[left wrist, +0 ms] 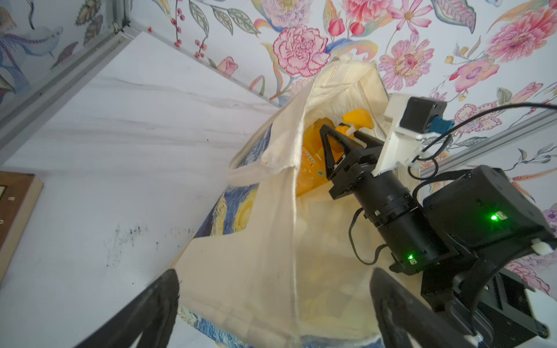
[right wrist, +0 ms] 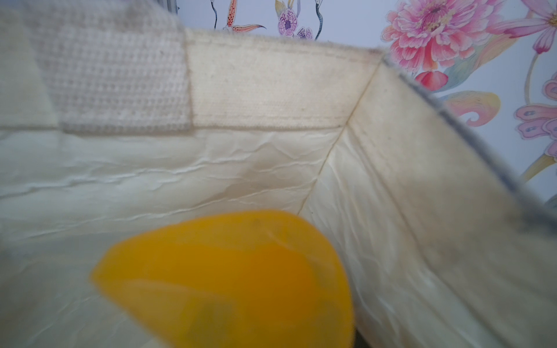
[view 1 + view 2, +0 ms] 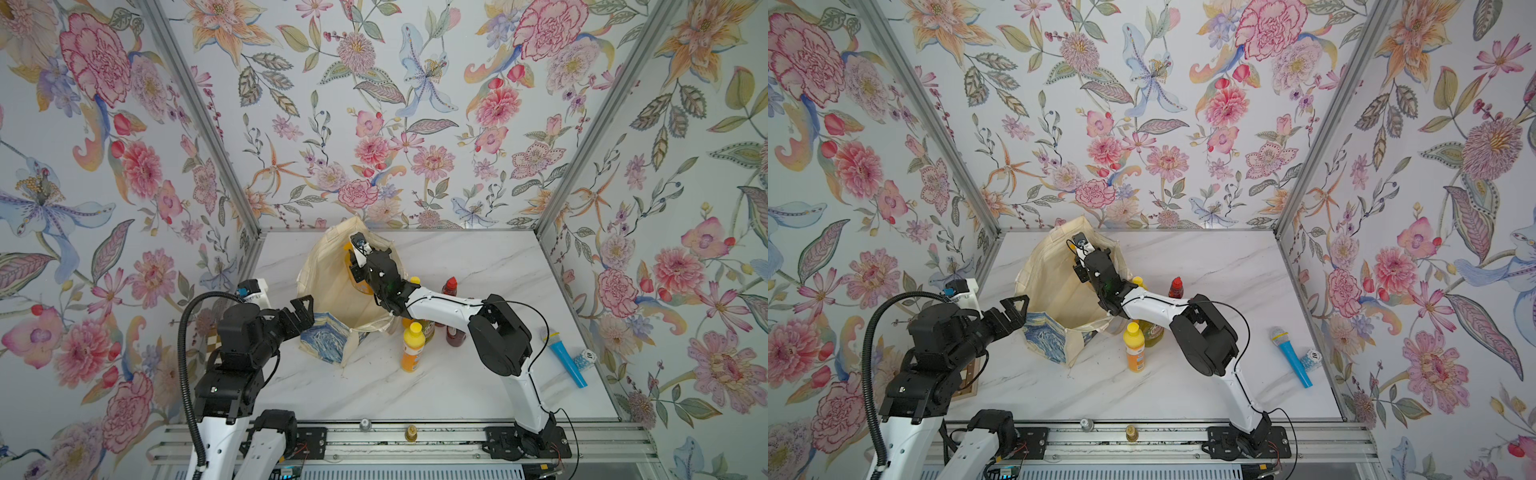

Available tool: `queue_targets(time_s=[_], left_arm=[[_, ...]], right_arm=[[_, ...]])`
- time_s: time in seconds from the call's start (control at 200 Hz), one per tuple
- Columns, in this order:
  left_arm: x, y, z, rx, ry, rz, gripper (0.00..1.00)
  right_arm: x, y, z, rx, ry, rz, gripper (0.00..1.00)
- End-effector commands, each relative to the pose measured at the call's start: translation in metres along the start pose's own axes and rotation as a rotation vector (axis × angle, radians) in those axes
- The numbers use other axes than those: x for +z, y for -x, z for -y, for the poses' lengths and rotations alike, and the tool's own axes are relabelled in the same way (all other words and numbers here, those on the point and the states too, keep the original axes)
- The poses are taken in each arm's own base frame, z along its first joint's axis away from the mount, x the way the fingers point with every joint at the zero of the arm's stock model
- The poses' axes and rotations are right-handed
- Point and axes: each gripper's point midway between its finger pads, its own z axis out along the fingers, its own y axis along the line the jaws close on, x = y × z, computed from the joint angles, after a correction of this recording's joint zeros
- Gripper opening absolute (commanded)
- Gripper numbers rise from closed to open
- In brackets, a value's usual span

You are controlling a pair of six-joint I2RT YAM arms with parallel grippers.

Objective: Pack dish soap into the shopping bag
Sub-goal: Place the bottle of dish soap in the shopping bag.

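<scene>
The robot's right gripper will leave the big amber pump bottle standing in the far corner of the cream shopping bag (image 3: 366, 291). The bottle is held down inside that bag now.
The shopping bag (image 3: 332, 286) (image 3: 1054, 286), a cream tote with a blue swirly print, stands open at the table's middle left. My right gripper (image 1: 343, 134) (image 3: 356, 266) reaches down into it, shut on the neck of the big amber pump bottle (image 1: 310, 162). That bottle's yellow pump head (image 2: 241, 271) shows blurred in the lower middle of the right wrist view. My left gripper (image 1: 275, 310) (image 3: 306, 315) is open, its fingers either side of the bag's near wall. Outside the bag stand an orange bottle (image 3: 412, 347) (image 3: 1134, 347), a green one (image 3: 428, 328), and two dark-red ones (image 3: 450, 286) (image 3: 455, 334).
A blue toy microphone (image 3: 567, 361) (image 3: 1291, 357) lies near the right wall beside a small white and blue piece (image 3: 587, 356). A wooden frame (image 1: 15, 217) sits at the table's left edge. Another yellow cap (image 3: 414, 280) shows behind my right arm. Floral walls enclose three sides.
</scene>
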Motion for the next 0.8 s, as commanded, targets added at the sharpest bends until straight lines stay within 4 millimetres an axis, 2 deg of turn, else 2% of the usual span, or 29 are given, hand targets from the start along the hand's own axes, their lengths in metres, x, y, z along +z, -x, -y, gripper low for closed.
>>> queue_targets(time_s=[0.0,0.16,0.21,0.25,0.335,0.445,0.576,0.616,0.656,0.796], left_arm=[[0.008,-0.01,0.008,-0.041,-0.063,-0.035,0.99],[0.023,-0.017,0.001,-0.031,-0.047,-0.055,0.99],[0.027,-0.02,0.002,-0.03,-0.054,-0.071,0.95],[0.028,-0.022,0.002,-0.017,-0.052,-0.087,0.88],[0.026,-0.025,-0.002,0.02,-0.026,-0.112,0.66],[0.02,-0.031,-0.004,0.074,-0.004,-0.161,0.49],[0.015,-0.037,-0.003,0.108,-0.009,-0.203,0.13],[0.012,-0.035,-0.001,0.119,-0.011,-0.202,0.05],[0.009,-0.032,0.001,0.132,-0.009,-0.202,0.0],[-0.001,-0.023,0.004,0.179,0.012,-0.2,0.0]], right_arm=[[-0.021,0.077,0.004,0.084,0.005,0.187,0.0],[-0.026,0.08,0.002,0.092,0.017,0.215,0.0],[-0.027,0.082,0.002,0.093,0.016,0.219,0.0],[-0.028,0.084,0.004,0.096,0.013,0.222,0.0],[-0.032,0.091,0.008,0.098,0.008,0.248,0.0],[-0.037,0.1,0.018,0.097,-0.026,0.305,0.0],[-0.04,0.104,0.027,0.097,-0.049,0.356,0.0],[-0.041,0.106,0.029,0.092,-0.059,0.374,0.0],[-0.042,0.108,0.031,0.084,-0.073,0.387,0.0],[-0.039,0.11,0.037,0.043,-0.118,0.4,0.0]])
